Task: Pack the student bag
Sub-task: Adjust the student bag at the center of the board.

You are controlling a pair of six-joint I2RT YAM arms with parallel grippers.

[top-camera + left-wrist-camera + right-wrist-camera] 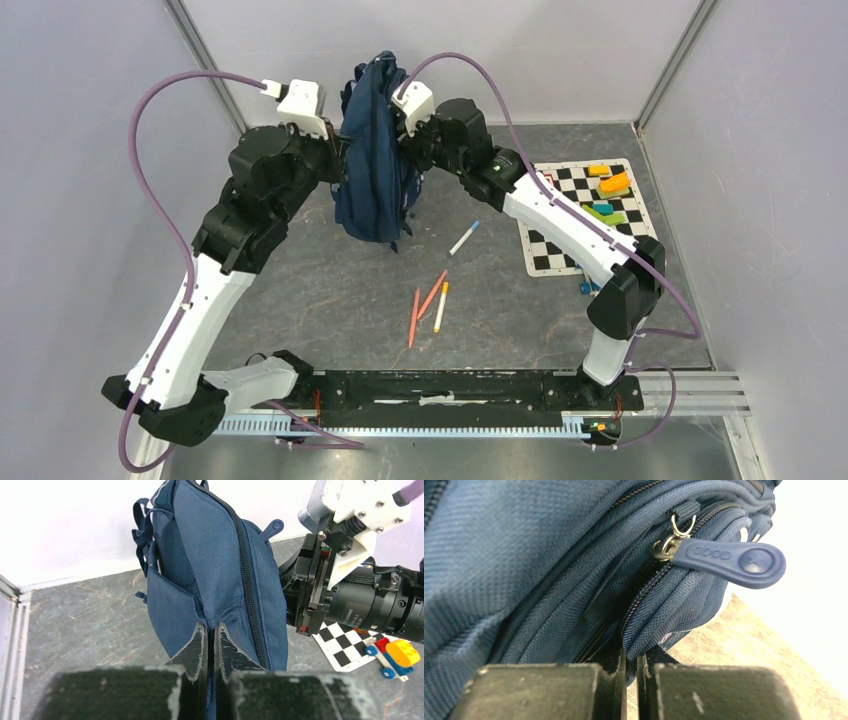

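Note:
Next, I release the student bag with my right gripper on the grey table [318,265] beside the pens, opposite the checkered board.
The navy-blue student bag [374,160] hangs upright between my two arms at the back of the table, its lower end near the tabletop. My left gripper [211,630] is shut on a fold of the student bag's fabric [220,570] on its left side. My right gripper [630,655] is shut on the student bag's edge [574,580] next to a zip, on its right side. A blue zip pull [729,562] sticks out just above the right fingers. Both grippers are visible at the bag's sides in the top view.
Pens lie on the grey table in front of the bag: a blue-capped white one [464,239], an orange one [432,293], a yellow-tipped one [440,307] and a pink one [413,318]. A checkered board [590,215] with coloured bricks sits at the right, a small toy car [392,656] beside it.

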